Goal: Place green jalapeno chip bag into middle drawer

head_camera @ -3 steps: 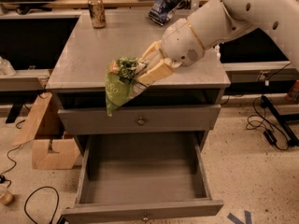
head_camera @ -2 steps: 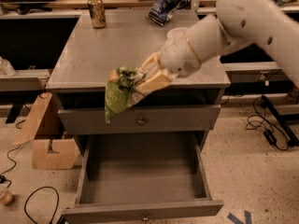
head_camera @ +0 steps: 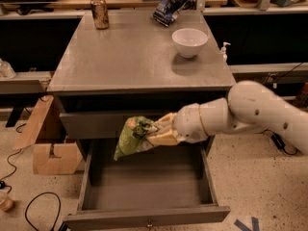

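Note:
My gripper is going to let go of the green jalapeno chip bag inside the open middle drawer (head_camera: 123, 171), on the drawer's side closer to the cardboard box.
The green jalapeno chip bag (head_camera: 131, 137) is crumpled and hangs from my gripper (head_camera: 155, 131), which is shut on its upper right end. My white arm reaches in from the right. The bag hangs in front of the upper knobbed drawer, just above the back left part of the open middle drawer (head_camera: 144, 214). That drawer is pulled far out and its grey inside is bare. Its small brass knob shows on the front panel at the bottom edge.
On the cabinet top (head_camera: 125, 57) stand a white bowl (head_camera: 189, 41), a soda can (head_camera: 99, 12) and a dark blue chip bag (head_camera: 168, 6). A cardboard box (head_camera: 48, 143) and cables lie on the floor at the left.
My arm has swung down from the cabinet's top edge, carrying the green bag lower, to in front of the upper drawer above the open middle drawer. The white bowl now shows.

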Tool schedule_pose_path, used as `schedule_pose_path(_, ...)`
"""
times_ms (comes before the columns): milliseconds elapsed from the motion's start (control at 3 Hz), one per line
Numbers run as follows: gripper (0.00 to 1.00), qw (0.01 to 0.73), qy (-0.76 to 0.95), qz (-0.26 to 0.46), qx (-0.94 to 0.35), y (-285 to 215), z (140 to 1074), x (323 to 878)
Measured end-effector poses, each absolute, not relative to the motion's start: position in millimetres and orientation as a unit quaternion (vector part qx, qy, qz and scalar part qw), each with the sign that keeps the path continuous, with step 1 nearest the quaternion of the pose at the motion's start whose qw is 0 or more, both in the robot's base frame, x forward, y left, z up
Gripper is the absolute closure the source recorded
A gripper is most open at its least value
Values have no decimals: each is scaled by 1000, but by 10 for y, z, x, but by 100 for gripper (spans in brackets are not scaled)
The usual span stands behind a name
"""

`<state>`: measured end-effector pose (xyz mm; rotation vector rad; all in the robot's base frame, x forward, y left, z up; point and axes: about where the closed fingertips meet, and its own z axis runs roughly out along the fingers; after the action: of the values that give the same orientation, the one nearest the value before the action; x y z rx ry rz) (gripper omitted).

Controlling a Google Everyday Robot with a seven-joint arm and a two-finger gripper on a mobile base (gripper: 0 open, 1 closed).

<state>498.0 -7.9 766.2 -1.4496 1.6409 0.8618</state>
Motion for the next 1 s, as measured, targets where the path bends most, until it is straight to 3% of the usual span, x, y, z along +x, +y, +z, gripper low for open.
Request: schedule_pose_path(1000, 100, 317, 726, 386, -473, 121, 5785, 4983)
